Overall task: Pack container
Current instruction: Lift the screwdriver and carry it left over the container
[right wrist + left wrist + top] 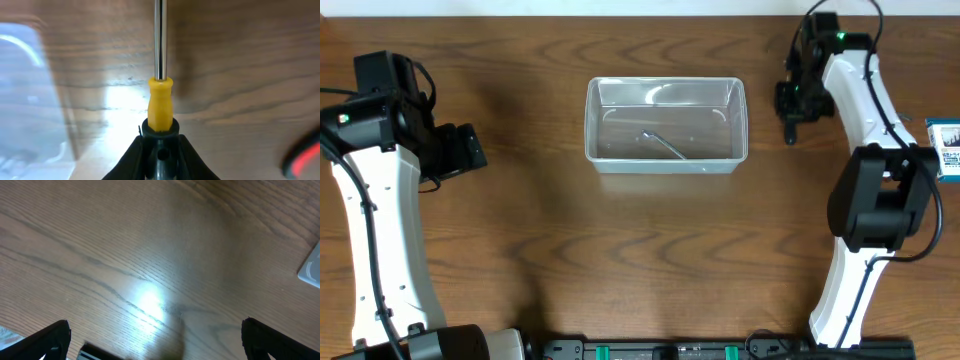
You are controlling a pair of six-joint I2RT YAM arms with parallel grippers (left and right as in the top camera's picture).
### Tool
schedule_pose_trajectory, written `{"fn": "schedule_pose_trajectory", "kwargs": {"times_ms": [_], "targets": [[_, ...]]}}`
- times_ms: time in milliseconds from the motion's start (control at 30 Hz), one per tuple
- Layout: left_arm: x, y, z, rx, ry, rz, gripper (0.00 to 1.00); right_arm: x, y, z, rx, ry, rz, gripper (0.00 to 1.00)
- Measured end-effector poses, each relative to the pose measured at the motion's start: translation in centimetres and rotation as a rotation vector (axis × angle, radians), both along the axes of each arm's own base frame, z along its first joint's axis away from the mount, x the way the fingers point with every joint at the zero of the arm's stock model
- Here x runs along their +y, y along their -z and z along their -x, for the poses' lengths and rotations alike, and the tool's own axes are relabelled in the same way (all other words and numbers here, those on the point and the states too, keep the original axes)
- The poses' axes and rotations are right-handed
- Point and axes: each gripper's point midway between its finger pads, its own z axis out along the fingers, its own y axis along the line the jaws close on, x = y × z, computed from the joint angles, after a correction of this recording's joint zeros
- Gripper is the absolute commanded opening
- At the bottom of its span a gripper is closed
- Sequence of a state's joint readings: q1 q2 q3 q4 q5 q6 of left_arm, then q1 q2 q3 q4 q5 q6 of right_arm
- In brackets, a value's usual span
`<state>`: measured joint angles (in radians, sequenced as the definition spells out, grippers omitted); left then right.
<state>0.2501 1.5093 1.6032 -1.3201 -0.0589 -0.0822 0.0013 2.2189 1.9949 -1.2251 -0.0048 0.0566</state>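
Observation:
Next, my right gripper puts the screwdriver down on the container's bottom just behind the thin metal tool (pixel 687 120).
The container (pixel 591 130) is a clear plastic bin at the top middle of the table, and a thin metal tool (pixel 663 145) lies inside it. My right gripper (pixel 790 118) hangs just right of the bin. In the right wrist view it (pixel 160 150) is shut on the black part of a screwdriver (pixel 160 102) with a yellow collar, whose steel shaft points away over the wood. The bin's blurred wall (pixel 25 100) shows at the left of that view. My left gripper (pixel 470 150) is far left of the bin, open and holding nothing (pixel 157 335). A corner of the container (pixel 312 267) shows at the right edge of the left wrist view.
A small blue-and-white box (pixel 947 148) lies at the table's right edge, beside the right arm. A blurred red and black object (pixel 302 160) sits at the lower right of the right wrist view. Bare wooden tabletop (pixel 650 250) spreads in front of the bin.

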Motion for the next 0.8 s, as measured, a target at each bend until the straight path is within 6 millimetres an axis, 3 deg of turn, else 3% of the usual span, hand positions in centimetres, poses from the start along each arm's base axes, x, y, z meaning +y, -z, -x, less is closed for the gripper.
{"fn": "schedule_pose_trajectory", "kwargs": {"times_ms": [200,300,433,667,800], "targets": [[0.0,0.0,0.0,0.000,0.000,0.000,0.98,1.8,-7.0,-2.2,-0.131,-0.142,0.024,0.02],[0.0,0.0,0.0,0.000,0.000,0.000,0.98,4.8,-10.5,-2.7,-0.206,-0.270,0.036,0.04],[0.0,0.0,0.0,0.000,0.000,0.000,0.98,9.8,-13.6,-2.1,-0.274,-0.443,0.044,0.03],[0.0,0.0,0.0,0.000,0.000,0.000,0.98,19.0,-14.3,1.4,-0.277,-0.745,0.043,0.01],[0.0,0.0,0.0,0.000,0.000,0.000,0.98,22.3,-14.2,3.2,-0.272,-0.873,0.042,0.01]]}}
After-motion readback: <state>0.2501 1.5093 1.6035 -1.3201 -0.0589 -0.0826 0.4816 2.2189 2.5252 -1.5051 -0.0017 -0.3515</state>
